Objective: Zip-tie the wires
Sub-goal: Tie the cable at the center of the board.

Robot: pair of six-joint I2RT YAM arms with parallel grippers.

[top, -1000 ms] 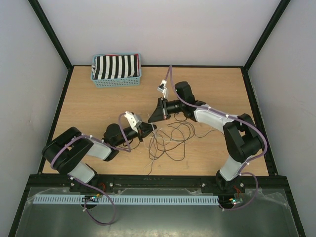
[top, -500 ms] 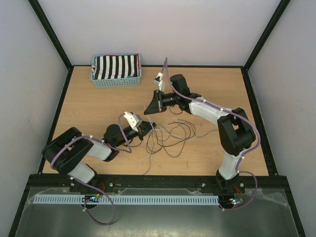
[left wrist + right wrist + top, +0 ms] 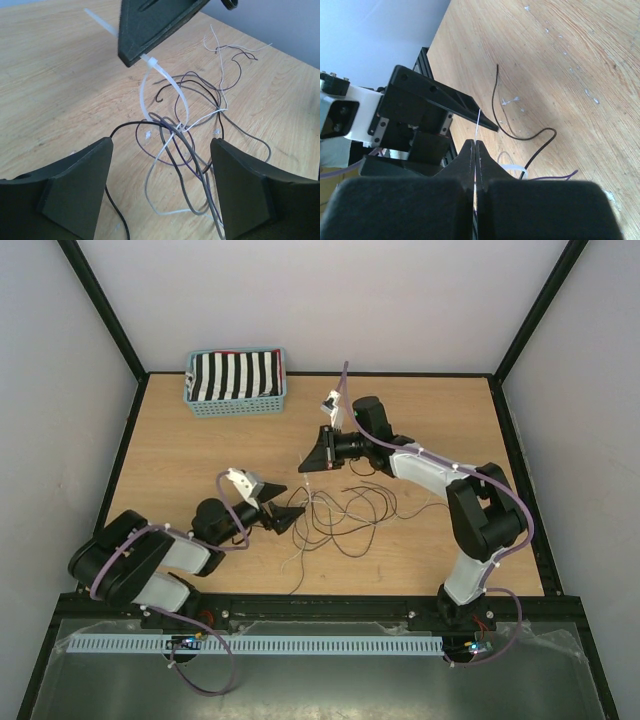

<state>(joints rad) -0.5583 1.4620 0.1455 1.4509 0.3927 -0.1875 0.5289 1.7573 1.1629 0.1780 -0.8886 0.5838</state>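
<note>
Zip tie's loop hangs slack around wires; left gripper should pinch the zip tie's head (image 3: 152, 62) before right gripper pulls its tail.
The wires (image 3: 345, 512) lie in a loose tangle of thin dark and pale strands mid-table. A white zip tie (image 3: 150, 92) is looped around the bunch where the strands cross. My right gripper (image 3: 307, 463) hangs just above the tangle, shut on the zip tie's tail (image 3: 478, 125); in the right wrist view its jaws (image 3: 475, 146) are pressed together on the thin white strip. My left gripper (image 3: 283, 506) sits at the tangle's left edge, open. The left wrist view shows the wires (image 3: 185, 150) between its spread fingers (image 3: 75, 190), untouched, and the right gripper (image 3: 132, 57) above.
A blue basket (image 3: 237, 405) with black-and-white striped cloth stands at the back left of the wooden table (image 3: 180, 455). Black frame posts run along the table's sides. One black wire (image 3: 520, 136) trails off alone across the wood.
My left gripper has opened and drawn back to the left, letting go of what it held. The right gripper shifted slightly while still holding the zip tie's tail.
</note>
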